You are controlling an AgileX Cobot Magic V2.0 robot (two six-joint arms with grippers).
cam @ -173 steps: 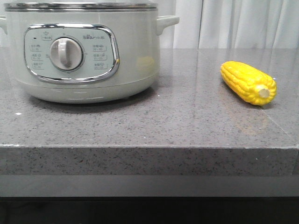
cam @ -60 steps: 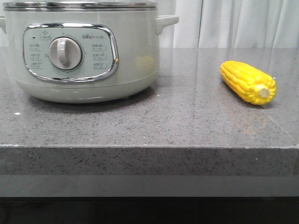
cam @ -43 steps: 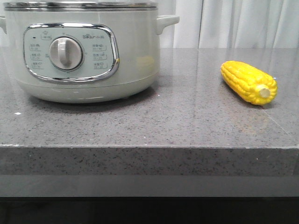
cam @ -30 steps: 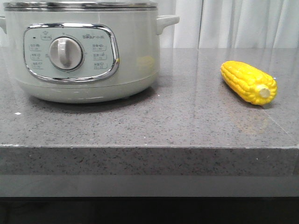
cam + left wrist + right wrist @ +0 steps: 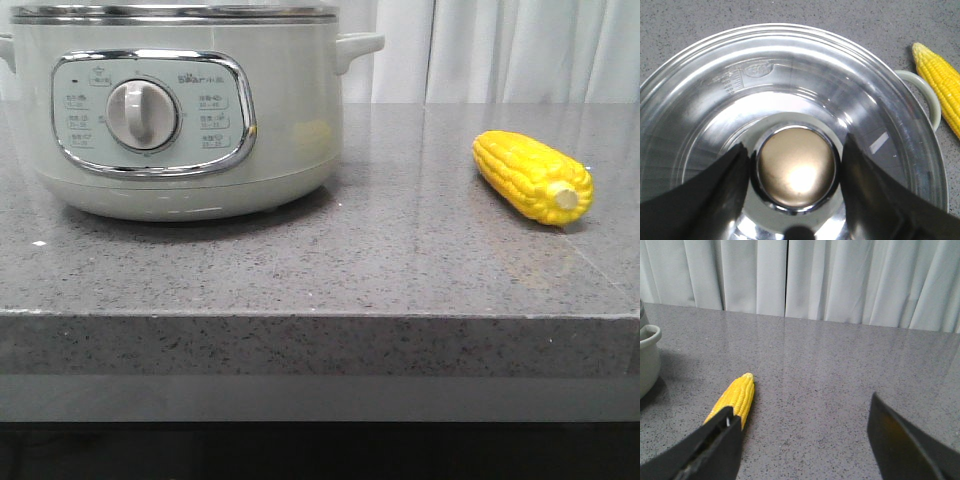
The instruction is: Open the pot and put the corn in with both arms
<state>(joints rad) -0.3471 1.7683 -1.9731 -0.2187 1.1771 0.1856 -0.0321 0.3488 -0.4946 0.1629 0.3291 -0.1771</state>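
The robot's right gripper needs to next go to the yellow corn beside the pot and close across the corn's middle [image 5: 530, 174] [image 5: 734, 399], behind its stub end.
The pale grey-green pot [image 5: 290, 100] stands at the left of the counter, its steel-rimmed glass lid [image 5: 790, 75] on it. My left gripper [image 5: 796, 169] is over the lid, its black fingers [image 5: 715, 190] closed on the sides of the round gold lid knob [image 5: 796, 165]. The yellow corn [image 5: 530, 175] lies on the counter to the right of the pot, stub end towards the front. My right gripper [image 5: 801, 407] is wide open and empty above the counter, with the corn [image 5: 735, 397] just beyond one fingertip. No gripper shows in the front view.
The grey speckled counter [image 5: 380, 260] has a front edge close to the camera. White curtains [image 5: 840, 280] hang behind it. One pot side handle [image 5: 927, 95] sticks out towards the corn [image 5: 942, 85].
The pot has stayed in the same place in the front view. The corn has not visibly moved.
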